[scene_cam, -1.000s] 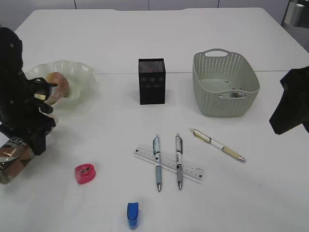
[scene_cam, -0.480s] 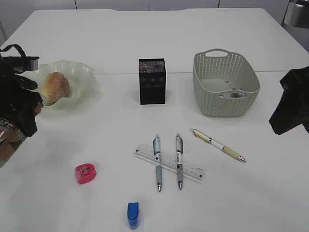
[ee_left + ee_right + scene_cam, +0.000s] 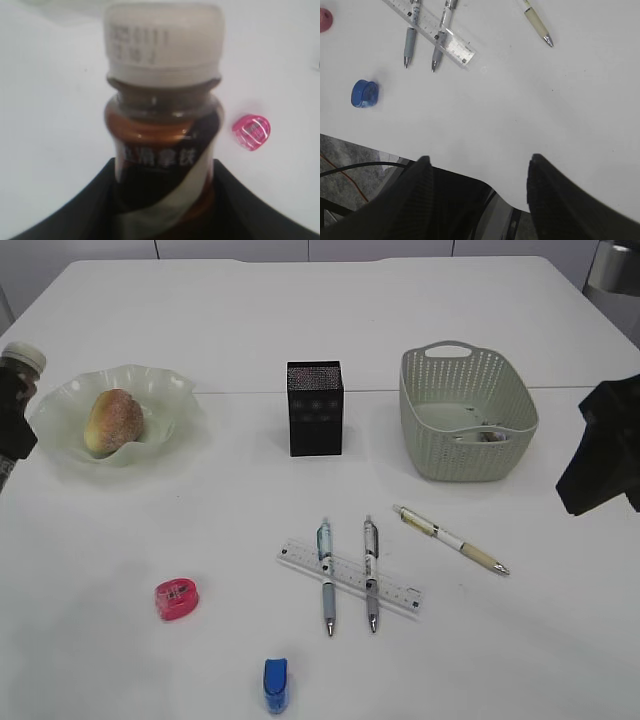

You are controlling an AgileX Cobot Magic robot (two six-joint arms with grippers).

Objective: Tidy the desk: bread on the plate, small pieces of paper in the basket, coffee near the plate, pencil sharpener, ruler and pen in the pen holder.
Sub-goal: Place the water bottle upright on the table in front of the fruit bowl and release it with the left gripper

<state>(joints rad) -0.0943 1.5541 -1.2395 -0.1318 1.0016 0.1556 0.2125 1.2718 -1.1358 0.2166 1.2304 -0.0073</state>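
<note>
I will set the coffee down with my left gripper on the bare table (image 3: 94, 516) in front of the plate. The coffee is now held beside the plate.
My left gripper (image 3: 162, 172) is shut on the coffee (image 3: 162, 125), a brown bottle with a swirl label and a white cap. In the exterior view only the coffee's cap (image 3: 20, 356) and a bit of the left gripper (image 3: 12, 425) show at the left edge, just left of the plate (image 3: 160, 383). The bread (image 3: 113, 420) lies on that plate. The ruler (image 3: 350, 576) lies under two pens (image 3: 326, 575) (image 3: 371, 570), with a third pen (image 3: 452, 538) to the right. A pink pencil sharpener (image 3: 177, 599) and a blue one (image 3: 275, 684) lie in front. My right gripper (image 3: 477, 162) hangs open over the table's front edge.
The black pen holder (image 3: 315, 408) stands mid-table. The grey-green basket (image 3: 467, 390) to its right holds crumpled paper (image 3: 490, 435). The right arm (image 3: 605, 445) sits at the right edge. In the right wrist view the ruler (image 3: 432, 32) and blue sharpener (image 3: 365, 93) lie ahead.
My left gripper has moved the coffee left and up, mostly out of the exterior view. The right arm has not moved.
</note>
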